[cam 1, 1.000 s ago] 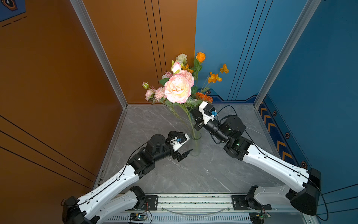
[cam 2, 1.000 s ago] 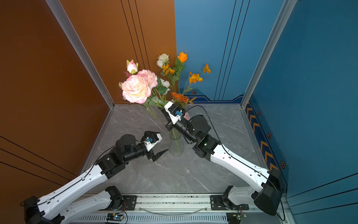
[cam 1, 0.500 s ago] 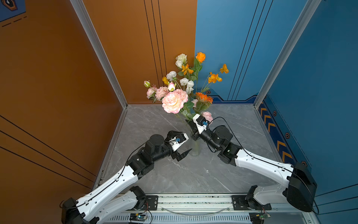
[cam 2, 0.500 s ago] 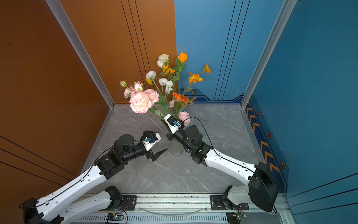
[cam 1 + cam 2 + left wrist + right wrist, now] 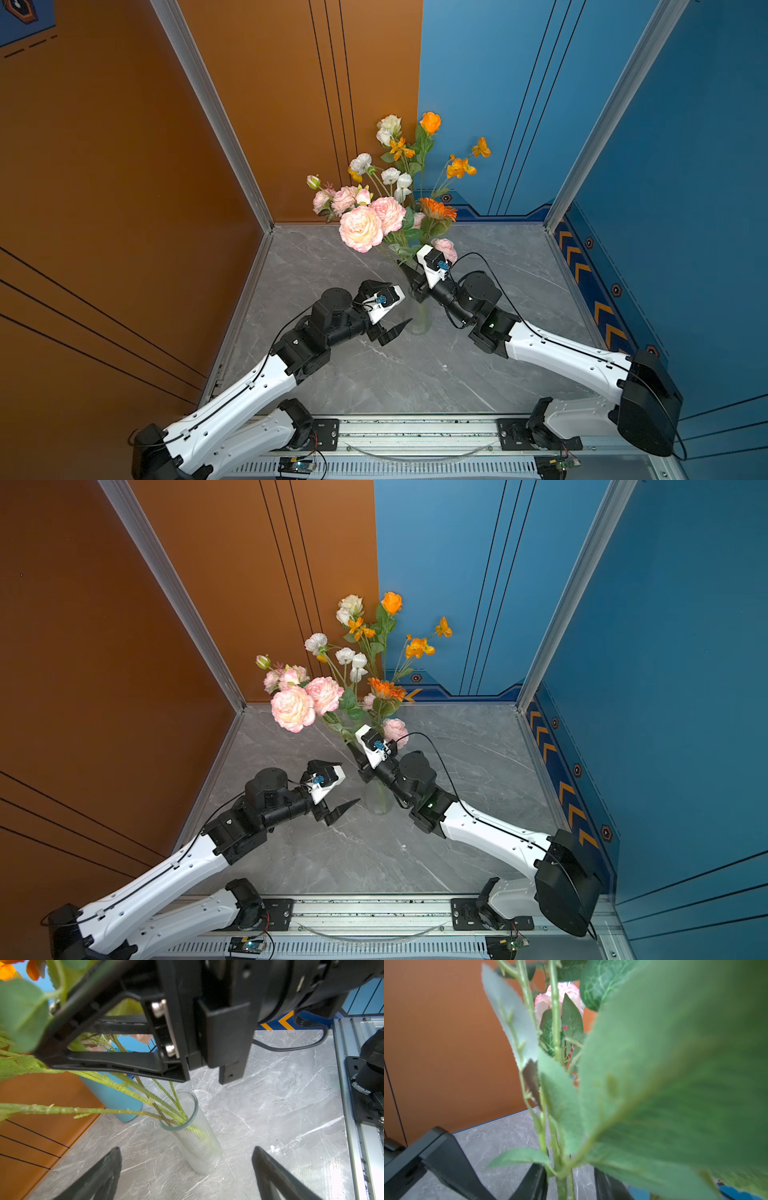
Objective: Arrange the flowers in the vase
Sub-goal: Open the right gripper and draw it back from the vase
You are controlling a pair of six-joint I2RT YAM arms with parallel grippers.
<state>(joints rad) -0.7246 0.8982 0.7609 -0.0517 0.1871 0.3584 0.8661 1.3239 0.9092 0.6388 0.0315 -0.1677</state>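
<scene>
My left gripper needs to close on the upper part (image 5: 421, 306) (image 5: 194, 1129) of the clear glass vase, just under the vase's rim.
The flowers (image 5: 361, 228) (image 5: 293, 708), pink, white and orange on green stems, stand in the clear ribbed glass vase (image 5: 420, 320) (image 5: 379, 800) (image 5: 197, 1140) at mid-table. Their stems (image 5: 166, 1103) lean out over its rim. My right gripper (image 5: 409, 272) (image 5: 353, 748) (image 5: 570, 1180) hovers above the vase mouth, open, its fingers (image 5: 108, 1061) either side of the stems (image 5: 560, 1184) with marble showing in the gaps. My left gripper (image 5: 400, 305) (image 5: 349, 783) (image 5: 186, 1149) is wide open just left of the vase base, holding nothing.
Orange wall panels (image 5: 124, 208) close the left and back left, blue ones (image 5: 685, 208) the back right and right. A metal rail (image 5: 415, 432) runs along the front edge. The right arm's black cable (image 5: 490, 266) loops over its own wrist. Leaves (image 5: 675, 1064) block most of the right wrist view.
The right gripper came down towards the vase with the bunch, lowering the blossoms, and its jaws have parted from the stems. The left arm stayed still and open.
</scene>
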